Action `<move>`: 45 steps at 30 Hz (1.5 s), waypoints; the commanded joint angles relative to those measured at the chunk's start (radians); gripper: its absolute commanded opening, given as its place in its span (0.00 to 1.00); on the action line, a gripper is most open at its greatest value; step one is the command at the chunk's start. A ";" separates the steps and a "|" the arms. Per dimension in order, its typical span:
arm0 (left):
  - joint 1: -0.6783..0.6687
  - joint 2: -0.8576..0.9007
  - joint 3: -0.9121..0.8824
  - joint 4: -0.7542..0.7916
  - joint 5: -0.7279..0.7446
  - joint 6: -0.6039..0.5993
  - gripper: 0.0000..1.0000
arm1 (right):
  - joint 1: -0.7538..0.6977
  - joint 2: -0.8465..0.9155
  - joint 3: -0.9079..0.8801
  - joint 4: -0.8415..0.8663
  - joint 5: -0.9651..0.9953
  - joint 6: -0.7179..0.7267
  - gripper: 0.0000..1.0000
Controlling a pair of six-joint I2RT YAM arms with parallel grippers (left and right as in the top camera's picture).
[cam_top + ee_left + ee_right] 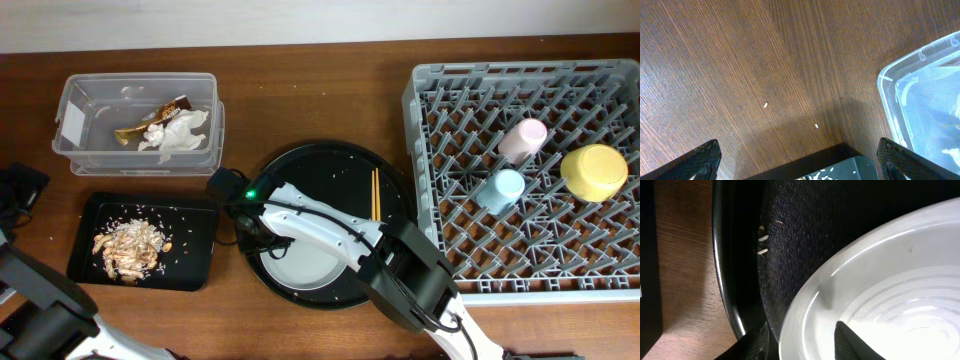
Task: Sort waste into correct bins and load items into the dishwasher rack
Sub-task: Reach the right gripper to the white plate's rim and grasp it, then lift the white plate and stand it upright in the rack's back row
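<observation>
My right gripper is reaching across the plate to the rim farthest from the rack, so I need to back off and take the rim (345, 264) beside the chopsticks before I load the plate.
My right gripper (247, 235) (802, 342) is open and straddles the left rim of the pale grey plate (300, 265) (880, 280), one finger outside it and one inside. The plate lies on the round black tray (330, 155) beside the chopsticks (376, 193). My left gripper (22, 187) (800, 156) is open and empty over the table. The tissue (180, 132) and wrapper (150, 118) lie in the clear tub (90, 100) (920, 100). Food scraps (128, 248) lie in the black tray (195, 250) (840, 167). The pink cup (522, 140), blue cup (500, 190) and yellow bowl (594, 172) sit in the rack (420, 100).
Loose crumbs dot the round tray (762, 245) and the wood by the left gripper (816, 126). The tub and black tray stand close together at the left, and the rack fills the right side.
</observation>
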 commanded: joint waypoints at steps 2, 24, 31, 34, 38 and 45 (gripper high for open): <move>0.000 -0.026 0.002 -0.001 0.006 -0.005 0.99 | 0.036 0.016 -0.007 0.004 0.048 0.035 0.40; 0.000 -0.026 0.002 -0.001 0.007 -0.006 0.99 | -0.357 -0.080 0.297 -0.668 0.278 -0.146 0.62; 0.000 -0.026 0.002 -0.001 0.007 -0.006 0.99 | -0.329 -0.214 -0.002 -0.668 0.124 -0.280 0.71; 0.000 -0.026 0.002 -0.001 0.006 -0.005 0.99 | -0.305 -0.451 -0.169 -0.593 0.123 -0.281 0.88; 0.000 -0.026 0.002 -0.001 0.007 -0.006 0.99 | -0.286 -0.518 -0.523 -0.087 0.109 -0.216 0.81; 0.000 -0.026 0.002 -0.001 0.007 -0.006 0.99 | -0.286 -0.485 -0.713 0.241 0.070 -0.173 0.43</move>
